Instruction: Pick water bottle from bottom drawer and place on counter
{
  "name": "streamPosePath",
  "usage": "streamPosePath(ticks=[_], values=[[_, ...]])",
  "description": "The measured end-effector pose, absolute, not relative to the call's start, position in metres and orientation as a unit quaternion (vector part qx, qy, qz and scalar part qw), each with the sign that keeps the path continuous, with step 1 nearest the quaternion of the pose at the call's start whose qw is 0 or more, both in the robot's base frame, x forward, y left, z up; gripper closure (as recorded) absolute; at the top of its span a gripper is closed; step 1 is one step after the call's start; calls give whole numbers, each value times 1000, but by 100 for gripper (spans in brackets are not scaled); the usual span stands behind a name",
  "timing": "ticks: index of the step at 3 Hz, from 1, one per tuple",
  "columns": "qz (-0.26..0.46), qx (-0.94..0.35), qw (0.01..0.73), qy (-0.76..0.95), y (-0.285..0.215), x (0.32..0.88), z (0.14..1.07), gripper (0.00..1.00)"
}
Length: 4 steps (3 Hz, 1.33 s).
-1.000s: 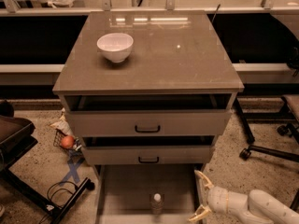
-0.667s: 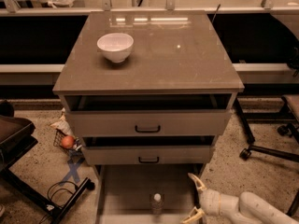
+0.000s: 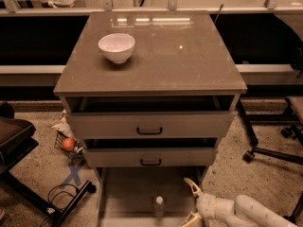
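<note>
The robot's gripper will close on the upper body of the water bottle (image 3: pixel 159 205), just under its white cap, in the bottom drawer.
The water bottle (image 3: pixel 159 206), small and clear with a white cap, stands upright on the floor of the bottom drawer (image 3: pixel 128 193), which is pulled out below the two drawers with black handles. My gripper (image 3: pixel 191 201) is open at the drawer's right side, fingers pointing left toward the bottle, a short gap to its right. The glossy grey-brown counter (image 3: pixel 180 56) tops the cabinet.
A white bowl (image 3: pixel 116 47) sits on the counter's left rear. The two upper drawers (image 3: pixel 149 125) stand slightly open. A chair base (image 3: pixel 265 150) is on the right. A black stand, cables, blue floor tape and an orange ball (image 3: pixel 68 144) lie on the left.
My gripper has moved left along the bottom drawer's right side, closer to the water bottle. The bottle has not moved.
</note>
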State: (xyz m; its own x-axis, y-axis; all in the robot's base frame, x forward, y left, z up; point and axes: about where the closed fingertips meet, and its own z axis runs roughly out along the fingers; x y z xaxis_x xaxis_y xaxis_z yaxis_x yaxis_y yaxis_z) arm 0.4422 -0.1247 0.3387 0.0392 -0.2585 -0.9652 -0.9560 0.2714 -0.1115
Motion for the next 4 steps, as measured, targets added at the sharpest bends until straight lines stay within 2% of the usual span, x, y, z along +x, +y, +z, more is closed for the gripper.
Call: streamPosePath(ticks=[4], values=[[367,-522,501,584,-64,453,280,0]])
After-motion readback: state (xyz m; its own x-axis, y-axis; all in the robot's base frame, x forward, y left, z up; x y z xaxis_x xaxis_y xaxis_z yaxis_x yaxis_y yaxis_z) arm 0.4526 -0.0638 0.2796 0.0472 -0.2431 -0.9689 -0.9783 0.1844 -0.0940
